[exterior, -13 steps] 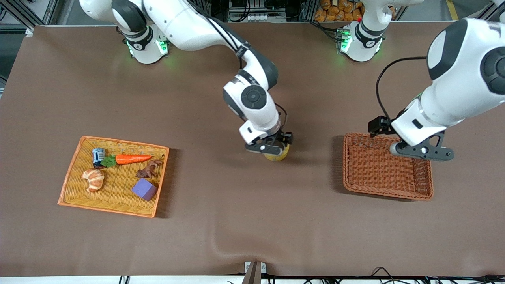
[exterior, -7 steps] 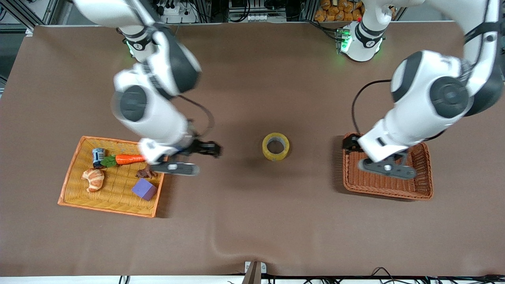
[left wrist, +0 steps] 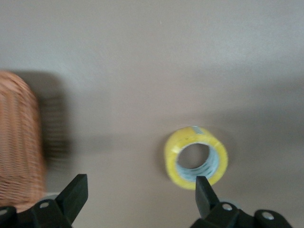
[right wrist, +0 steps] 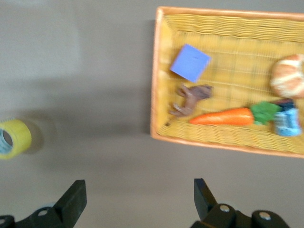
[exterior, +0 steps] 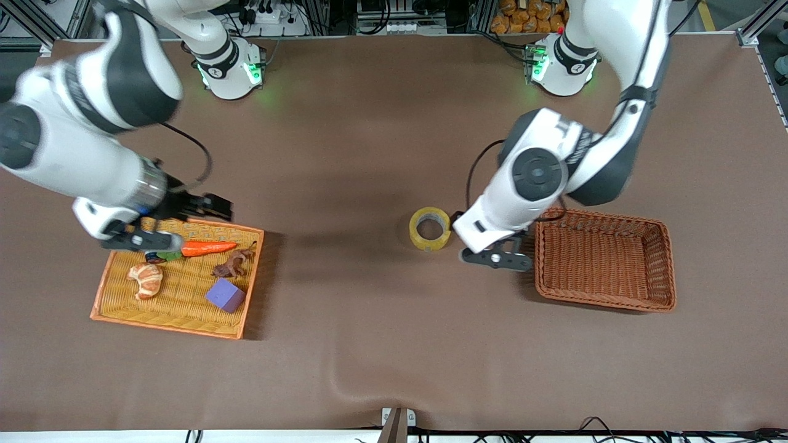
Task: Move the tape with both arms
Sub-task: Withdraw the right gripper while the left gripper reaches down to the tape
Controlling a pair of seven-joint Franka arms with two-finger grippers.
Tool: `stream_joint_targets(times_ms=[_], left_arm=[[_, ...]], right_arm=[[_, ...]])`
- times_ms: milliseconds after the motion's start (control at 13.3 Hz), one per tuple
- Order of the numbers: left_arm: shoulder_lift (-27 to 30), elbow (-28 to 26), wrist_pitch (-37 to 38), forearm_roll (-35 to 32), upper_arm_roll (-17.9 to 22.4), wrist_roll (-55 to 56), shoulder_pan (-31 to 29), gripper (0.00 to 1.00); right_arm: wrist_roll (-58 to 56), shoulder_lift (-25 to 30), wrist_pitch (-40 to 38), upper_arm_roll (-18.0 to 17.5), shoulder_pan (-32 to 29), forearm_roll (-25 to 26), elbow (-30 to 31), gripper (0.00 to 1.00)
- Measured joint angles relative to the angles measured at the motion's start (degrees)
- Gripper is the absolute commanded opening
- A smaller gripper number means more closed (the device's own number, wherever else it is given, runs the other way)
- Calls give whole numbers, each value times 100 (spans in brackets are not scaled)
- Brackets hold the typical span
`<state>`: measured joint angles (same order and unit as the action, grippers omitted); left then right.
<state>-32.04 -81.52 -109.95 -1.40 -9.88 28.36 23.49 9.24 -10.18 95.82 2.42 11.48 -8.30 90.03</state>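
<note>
My left gripper will grip the tape's side (exterior: 445, 226) (left wrist: 173, 169) nearest the brown basket, with one finger inside the ring of the tape.
The tape (exterior: 430, 229), a yellowish ring with a pale core, lies flat on the brown table at its middle, free of both grippers. My left gripper (exterior: 497, 259) is open and empty, low over the table between the tape and the brown basket (exterior: 668, 264). In the left wrist view the tape (left wrist: 195, 158) lies just ahead of one fingertip (left wrist: 203, 187) of the open left gripper (left wrist: 140, 190). My right gripper (exterior: 143, 242) is open and empty over the farther rim of the yellow basket (exterior: 252, 271). The right wrist view shows its spread jaws (right wrist: 137, 194) and the tape (right wrist: 13, 137) far off.
The yellow basket (right wrist: 156, 71) toward the right arm's end holds a toy carrot (exterior: 206, 247), a croissant (exterior: 146, 280), a purple block (exterior: 225, 295) and a brown toy animal (exterior: 233, 264). The brown basket toward the left arm's end has nothing in it.
The right gripper let go of the tape at the table's middle and swung back over the yellow basket. The left gripper moved from over the brown basket to beside the tape.
</note>
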Motion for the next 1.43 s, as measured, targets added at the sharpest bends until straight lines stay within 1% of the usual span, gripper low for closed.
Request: stream_joint_targets(times_ms=[75,150,300,375,525,675,825,900,975,1125,1200,1425], left_arm=[[-125,-106,-192,0,-1,315,131,100],[-214,-342,-521,0,0,541,253,100],[-255,-1038,-1330,0,1,821,402,100],[-242,-1349,-1603,0,1,891,418,100],[-210,-1822,-2007,0,27,903,400,100],[-184,-2088,-2209,0,40,903,373,100],[-178,-2172,-2275,-16,39,903,377,100],[-178,-2194,-2286,-101,35,903,381,84],[-178,-2220,-2290,-228,32,903,382,60],[-178,-2253,-2302,-302,31,903,388,19],[-178,-2252,-2333,-302,26,903,394,0],[-178,-2234,-2388,-302,6,992,413,0]], right_arm=[[-197,219,-154,4,-196,69,21,100],[-295,426,-250,7,-407,113,64,100],[-451,759,-335,10,-900,159,134,100],[-623,883,-392,13,-1104,159,156,100],[-799,1118,-595,11,-1250,271,244,100],[-801,1261,-687,-40,-1249,593,332,100],[-990,1285,-686,-41,-1358,723,502,100],[-1293,1284,-649,-36,-1486,727,598,100],[-1515,1282,-596,-29,-1605,727,683,100],[-1656,1283,-548,-29,-1681,727,739,100],[-1656,1288,-548,-44,-1680,727,737,100],[-1657,1292,-844,-57,-1680,729,586,100]])
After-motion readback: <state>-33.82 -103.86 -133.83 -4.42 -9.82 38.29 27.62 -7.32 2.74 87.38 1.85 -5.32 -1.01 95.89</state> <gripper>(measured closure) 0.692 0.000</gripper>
